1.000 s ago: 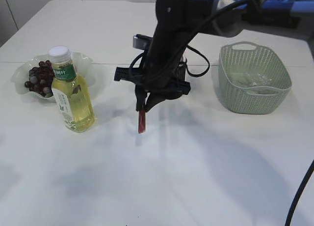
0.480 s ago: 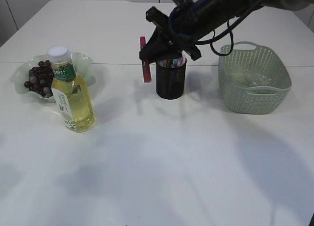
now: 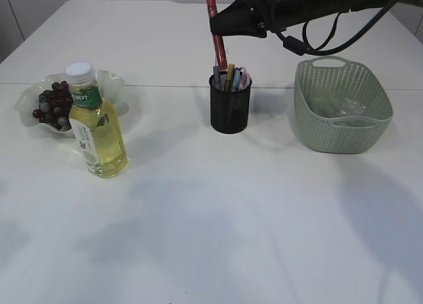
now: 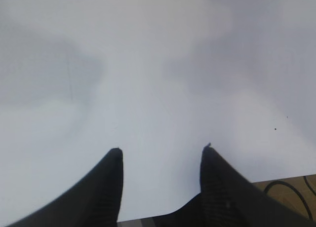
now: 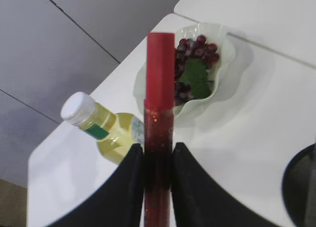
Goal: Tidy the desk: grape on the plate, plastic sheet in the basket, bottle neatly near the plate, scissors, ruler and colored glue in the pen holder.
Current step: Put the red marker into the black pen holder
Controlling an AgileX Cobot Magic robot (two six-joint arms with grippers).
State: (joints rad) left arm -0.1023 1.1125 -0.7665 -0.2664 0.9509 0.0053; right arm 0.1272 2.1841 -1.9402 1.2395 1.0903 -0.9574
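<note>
The robot's right gripper should release the red glitter glue tube inside the black mesh pen holder (image 3: 244,81), next to the pink tube.
My right gripper (image 3: 217,26) is shut on the red glitter glue tube (image 3: 219,53), which hangs nearly upright, its lower end just above the black mesh pen holder (image 3: 230,112). Several pen-like items stand in the holder; I cannot pick out the scissors or ruler among them. In the right wrist view the glue (image 5: 159,89) sits pinched between the jaws of my right gripper (image 5: 158,149). Grapes (image 3: 54,104) lie on the pale green plate (image 3: 114,83), with the yellow bottle (image 3: 99,129) upright beside it. A clear plastic sheet (image 3: 340,108) lies in the green basket (image 3: 344,135). My left gripper (image 4: 162,149) stands open over bare table.
The right arm reaches in from the top right, above the basket's back rim. The table's front edge (image 4: 284,180) shows under my left gripper, with a cable beyond it. The right wrist view also shows the bottle (image 5: 106,131), the plate (image 5: 224,64) and the table's corner.
The right arm has carried the glue up and to the right, turning it upright over the pen holder. Nothing else has moved.
</note>
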